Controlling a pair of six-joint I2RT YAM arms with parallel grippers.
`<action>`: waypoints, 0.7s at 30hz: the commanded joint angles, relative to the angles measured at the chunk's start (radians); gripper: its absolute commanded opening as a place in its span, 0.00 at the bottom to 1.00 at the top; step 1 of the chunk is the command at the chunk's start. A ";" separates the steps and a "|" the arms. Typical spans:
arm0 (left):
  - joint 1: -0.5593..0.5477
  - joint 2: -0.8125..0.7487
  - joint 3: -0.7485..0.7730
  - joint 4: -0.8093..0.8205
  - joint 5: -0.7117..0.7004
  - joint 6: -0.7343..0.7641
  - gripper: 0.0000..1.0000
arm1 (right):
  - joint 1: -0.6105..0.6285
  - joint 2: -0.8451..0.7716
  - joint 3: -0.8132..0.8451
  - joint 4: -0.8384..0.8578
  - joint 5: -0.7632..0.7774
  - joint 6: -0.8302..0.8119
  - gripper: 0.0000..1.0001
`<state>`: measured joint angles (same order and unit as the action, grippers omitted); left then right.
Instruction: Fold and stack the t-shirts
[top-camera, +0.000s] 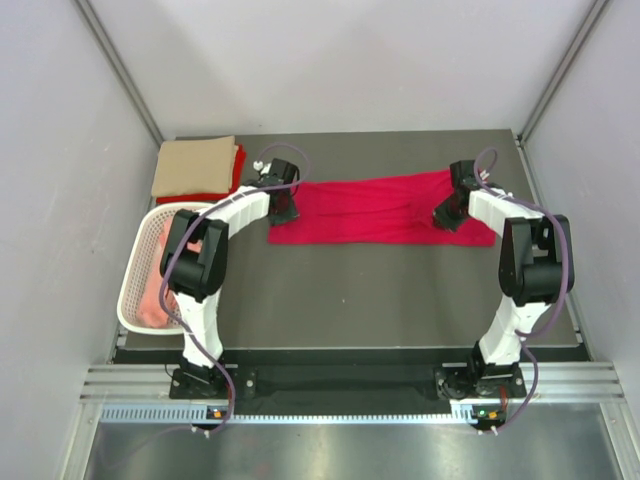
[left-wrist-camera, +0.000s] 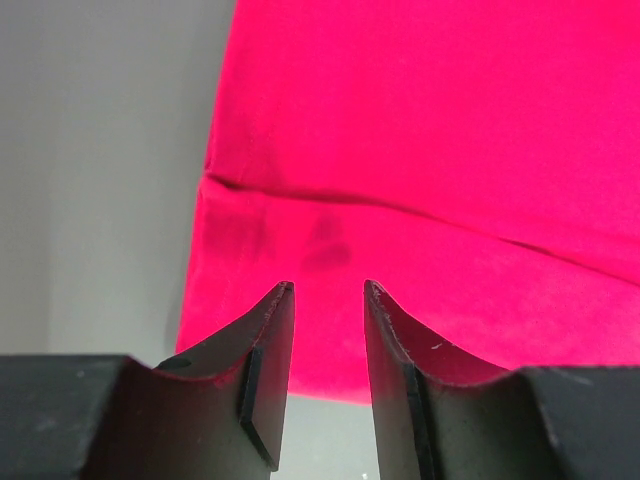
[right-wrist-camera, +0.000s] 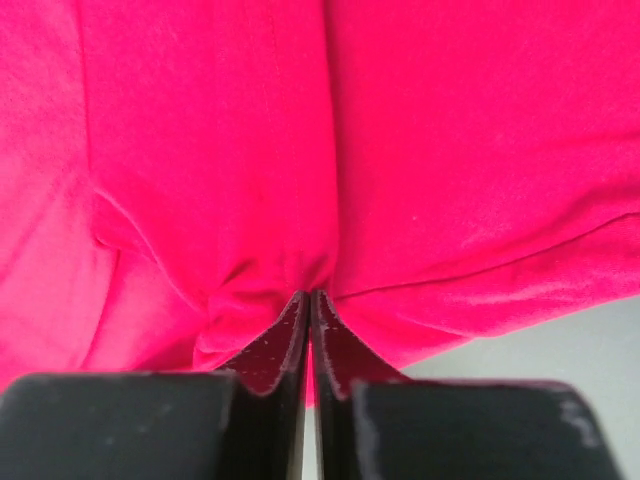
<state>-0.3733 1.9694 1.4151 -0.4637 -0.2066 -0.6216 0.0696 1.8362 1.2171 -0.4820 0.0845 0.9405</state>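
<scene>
My right gripper's fingers are bunching up the loose flap of the crimson red t-shirt, so I should open them, turn the gripper and take the flap farther outward (top-camera: 424, 200).
A crimson red t-shirt (top-camera: 380, 208) lies as a long folded band across the back middle of the table. My left gripper (top-camera: 284, 212) is at its left end; in the left wrist view the gripper (left-wrist-camera: 328, 290) is open, with the shirt's folded edge (left-wrist-camera: 420, 150) just beyond the tips and nothing between them. My right gripper (top-camera: 446, 217) is at the shirt's right end; in the right wrist view it (right-wrist-camera: 310, 295) is shut on a bunched pinch of the red cloth (right-wrist-camera: 200, 150). A folded tan shirt (top-camera: 195, 165) lies on a folded red shirt (top-camera: 186, 198) at the back left.
A white mesh basket (top-camera: 135, 270) stands at the left edge of the table beside my left arm, with salmon pink cloth (top-camera: 155, 300) in it. Grey walls close in the left, right and back sides.
</scene>
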 joint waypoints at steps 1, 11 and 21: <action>0.033 0.040 0.054 0.002 -0.029 0.000 0.40 | 0.001 -0.002 0.039 0.045 0.012 0.000 0.00; 0.096 0.072 0.039 0.002 -0.031 -0.013 0.39 | -0.005 0.044 0.160 0.077 0.021 -0.149 0.00; 0.100 0.075 0.027 -0.004 -0.042 -0.018 0.39 | -0.004 0.095 0.235 0.157 -0.042 -0.264 0.00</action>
<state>-0.2798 2.0247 1.4380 -0.4614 -0.2260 -0.6308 0.0692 1.9255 1.3853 -0.3813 0.0509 0.7307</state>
